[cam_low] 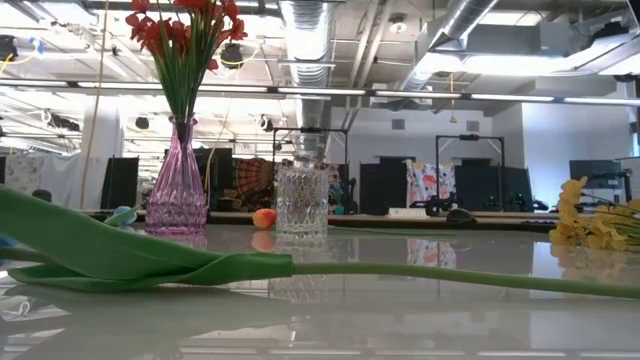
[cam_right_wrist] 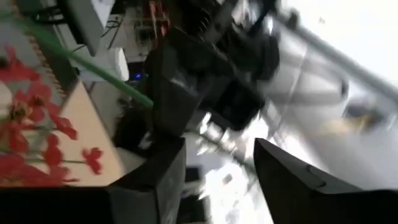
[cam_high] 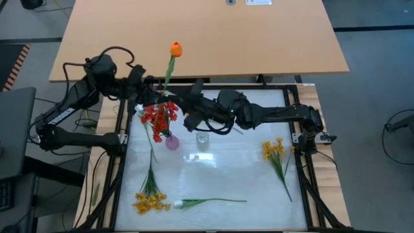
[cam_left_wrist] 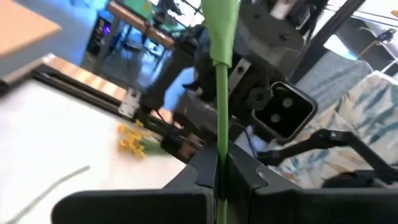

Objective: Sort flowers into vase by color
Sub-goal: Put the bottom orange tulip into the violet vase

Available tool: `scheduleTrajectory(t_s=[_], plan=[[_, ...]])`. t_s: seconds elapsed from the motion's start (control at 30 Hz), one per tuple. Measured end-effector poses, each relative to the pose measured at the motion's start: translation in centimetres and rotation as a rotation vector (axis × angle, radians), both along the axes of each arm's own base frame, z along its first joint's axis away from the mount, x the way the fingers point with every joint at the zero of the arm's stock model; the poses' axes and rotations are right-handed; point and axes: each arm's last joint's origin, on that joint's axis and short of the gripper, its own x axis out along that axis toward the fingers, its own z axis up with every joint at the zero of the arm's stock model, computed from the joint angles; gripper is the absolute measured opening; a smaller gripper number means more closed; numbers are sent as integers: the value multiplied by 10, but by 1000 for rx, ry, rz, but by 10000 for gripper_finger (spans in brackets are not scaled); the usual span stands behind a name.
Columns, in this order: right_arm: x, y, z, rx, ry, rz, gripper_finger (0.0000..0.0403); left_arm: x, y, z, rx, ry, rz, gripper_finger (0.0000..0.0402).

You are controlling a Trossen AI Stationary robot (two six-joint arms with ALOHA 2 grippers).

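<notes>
The robot's left gripper pinches the orange tulip's stem well below the tulip's leaf, so the right gripper needs to take over the stem (cam_left_wrist: 222,73) just below that leaf.
My left gripper (cam_high: 158,89) is high over the table's far left and is shut on an orange tulip (cam_high: 176,48). The tulip's green stem (cam_left_wrist: 221,81) runs up between the gripper's fingers. My right gripper (cam_right_wrist: 214,180) stands open just right of the left gripper (cam_right_wrist: 168,87), with nothing between its fingers. Below them, red flowers (cam_high: 158,115) stand in a pink vase (cam_low: 178,190). Beside it is a clear glass vase (cam_low: 300,200). Yellow bunches (cam_high: 275,150) (cam_high: 149,202) and a white tulip (cam_high: 194,202) lie flat on the table. My left gripper pinches the tulip's green stem (cam_left_wrist: 220,155) between its two fingers, low on the stem. The fingers come level from the table's left and lie across the stem. The flower is lifted clear of the table, and its orange bud (cam_high: 176,48) is beyond the fingers on the far side.
The white tabletop (cam_high: 233,171) is framed by a black rail (cam_high: 304,168). A brown table (cam_high: 213,32) stands beyond the far edge. The white tulip's leaf and stem (cam_low: 200,265) lie across the near part of the table.
</notes>
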Motion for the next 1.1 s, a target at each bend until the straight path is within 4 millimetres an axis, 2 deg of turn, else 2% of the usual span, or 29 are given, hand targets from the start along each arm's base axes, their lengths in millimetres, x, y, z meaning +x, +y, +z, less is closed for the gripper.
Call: scheduleTrajectory(t_s=[0.1,0.17,0.3,0.43,0.63,0.97,1.1], plan=[[-10,1,1,228,13,28,236,-12,0,6,46,-44,36,0],[-23,-2,6,450,11,123,238,-19,-1,9,92,-63,52,0],[-42,-28,27,1006,-110,434,238,-23,-2,10,244,-84,70,0],[-43,-49,36,1273,-177,648,234,-12,-4,8,342,-94,26,0],[-37,-49,34,1353,-189,721,224,9,-9,8,403,-151,-47,0],[-22,-47,23,1416,-201,739,223,13,-12,13,422,-203,-42,0],[-15,-48,16,1418,-195,731,223,26,-14,8,402,-174,-63,0]])
